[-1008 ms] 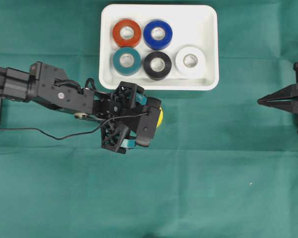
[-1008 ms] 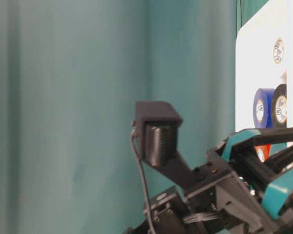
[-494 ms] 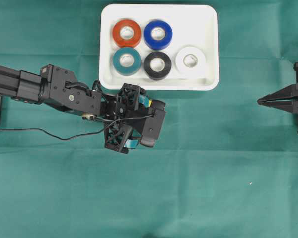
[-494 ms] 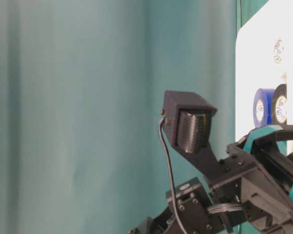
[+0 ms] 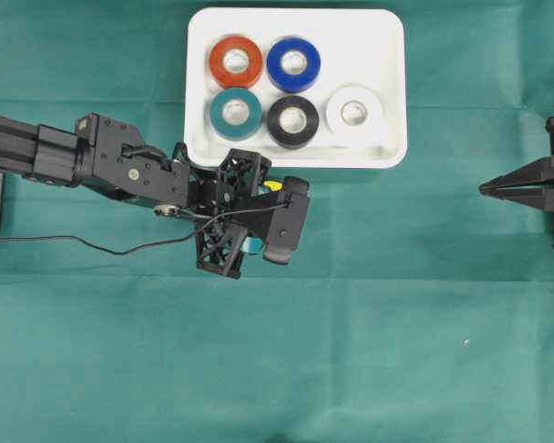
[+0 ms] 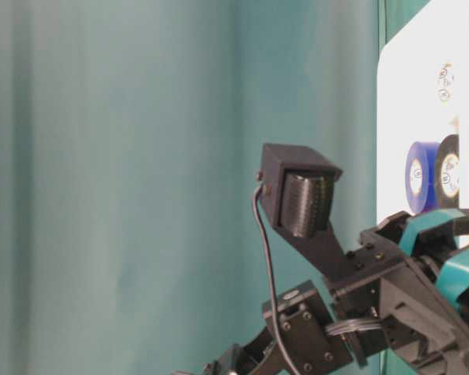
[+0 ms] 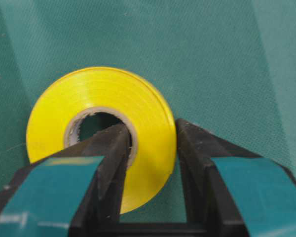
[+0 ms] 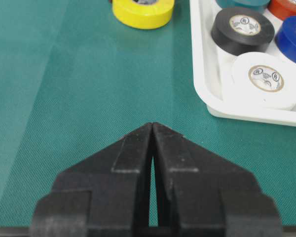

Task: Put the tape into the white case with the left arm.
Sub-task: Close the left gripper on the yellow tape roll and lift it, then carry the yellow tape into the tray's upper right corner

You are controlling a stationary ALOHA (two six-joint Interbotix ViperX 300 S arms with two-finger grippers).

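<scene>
My left gripper is holding the yellow tape and will let it go in the case [image 5: 344,73], beside the blue roll and against the white roll.
The tape [image 7: 89,96] is a yellow roll lying flat on the green cloth, just in front of the white case [image 5: 379,41]. My left gripper [image 7: 152,127] is shut on the roll's wall, with one teal-patched finger [image 7: 111,148] inside the core hole and the other outside the rim. From overhead the left gripper [image 5: 258,214] covers nearly all of the tape [image 5: 273,185]. The right wrist view shows the tape [image 8: 143,11] left of the case's rim [image 8: 200,59]. My right gripper [image 8: 152,124] is shut and empty at the right edge [image 5: 485,188].
The case holds several rolls: red [image 5: 235,61], blue [image 5: 293,63], teal [image 5: 235,113], black [image 5: 292,121] and white [image 5: 354,112]. Its upper right corner is bare. A black cable [image 5: 92,247] trails from the left wrist across the cloth.
The left gripper shifted right over the yellow tape, lowered, and its jaws closed on the roll's wall. The right arm has not moved.
</scene>
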